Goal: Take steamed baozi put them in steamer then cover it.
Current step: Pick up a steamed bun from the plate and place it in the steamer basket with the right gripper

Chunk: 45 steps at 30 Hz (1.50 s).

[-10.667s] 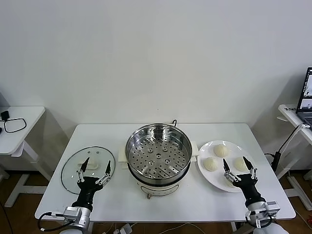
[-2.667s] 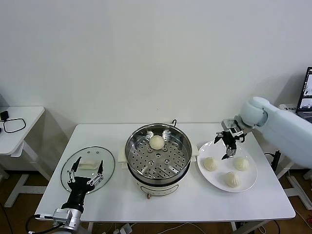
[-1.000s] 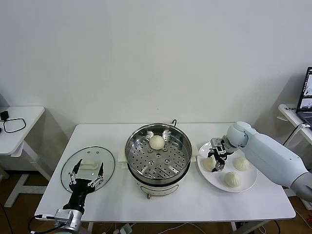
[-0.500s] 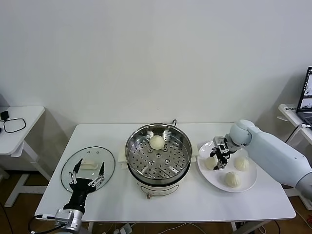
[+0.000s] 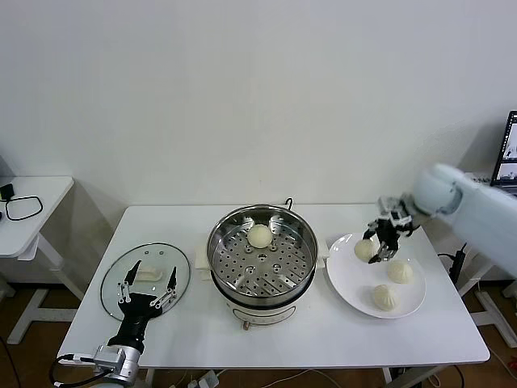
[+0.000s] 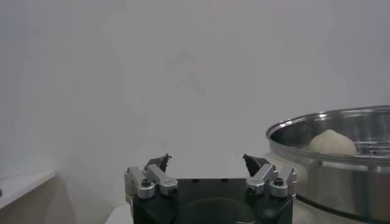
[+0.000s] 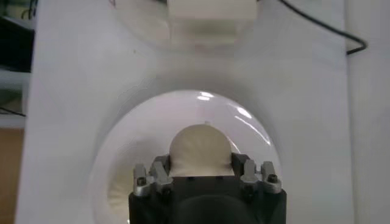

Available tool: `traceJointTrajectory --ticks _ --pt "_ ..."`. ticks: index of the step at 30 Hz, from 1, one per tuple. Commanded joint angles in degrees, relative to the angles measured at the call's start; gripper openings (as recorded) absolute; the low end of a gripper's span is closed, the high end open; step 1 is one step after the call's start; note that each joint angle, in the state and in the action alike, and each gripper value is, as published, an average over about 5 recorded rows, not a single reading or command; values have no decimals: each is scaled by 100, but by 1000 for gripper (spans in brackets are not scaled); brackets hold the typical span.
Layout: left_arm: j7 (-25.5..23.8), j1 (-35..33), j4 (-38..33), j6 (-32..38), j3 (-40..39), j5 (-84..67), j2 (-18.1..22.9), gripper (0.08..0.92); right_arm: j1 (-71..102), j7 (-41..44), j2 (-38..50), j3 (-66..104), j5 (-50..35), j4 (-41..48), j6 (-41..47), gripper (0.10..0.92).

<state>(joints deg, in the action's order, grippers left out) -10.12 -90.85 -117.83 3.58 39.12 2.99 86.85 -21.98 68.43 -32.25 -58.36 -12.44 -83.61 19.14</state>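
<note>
I need to release the baozi from my right gripper in the steel steamer (image 5: 234, 259), between the other baozi and the side of the glass cover. The held baozi is now a little above the white plate.
My right gripper (image 5: 378, 245) is shut on one cream-white baozi (image 5: 365, 249) and holds it a little above the white plate (image 5: 352, 279). In the right wrist view that baozi (image 7: 201, 149) fills the gap between the jaws of the right gripper (image 7: 201, 162), over the plate (image 7: 131, 131). Two more baozi (image 5: 399, 272) (image 5: 385, 297) lie on the plate. Another baozi (image 5: 259, 235) rests in the steel steamer (image 5: 213, 252), also seen from the left wrist as a bun (image 6: 332, 142) in the pot (image 6: 341, 176). The glass cover (image 5: 121, 271) lies flat at the left. My left gripper (image 5: 145, 289) hangs open over its near edge.
The steamer's white base handle (image 7: 210, 12) lies just left of the plate. A side table with a black cable (image 5: 24, 207) stands at the far left. A laptop (image 5: 509, 153) sits on another table at the far right.
The right gripper closed on the plate's left baozi and lifted it up and slightly right, off the plate. The left arm stayed where it was.
</note>
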Motion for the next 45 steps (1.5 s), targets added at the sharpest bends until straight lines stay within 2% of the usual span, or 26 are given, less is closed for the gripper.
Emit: traceJointTrajectory --ticks 1,9,15,21,33,45 --pt "-7 7 -7 -1 -25 1 -8 823 -2471 -140 116 -1892 -1667 -1406 909 670" --pt "-19 0 -58 1 11 -9 2 823 -2746 -542 -1294 -2027 -2175 -1425 1477 670" --pt "-28 25 -16 11 93 -19 8 823 -2423 -813 -2661 -1843 -2267 -800 1861 670" --pt "-42 59 47 4 242 -33 -9 823 -1688 -996 -3498 -1473 -1930 -189 2162 670" --pt "-61 116 137 -9 320 -44 -34 823 -501 -916 -4420 -1226 -1122 1045 2062 670" --pt "-79 133 230 3 336 -40 -35 823 -22 -945 -4827 -963 -746 1703 1950 670"
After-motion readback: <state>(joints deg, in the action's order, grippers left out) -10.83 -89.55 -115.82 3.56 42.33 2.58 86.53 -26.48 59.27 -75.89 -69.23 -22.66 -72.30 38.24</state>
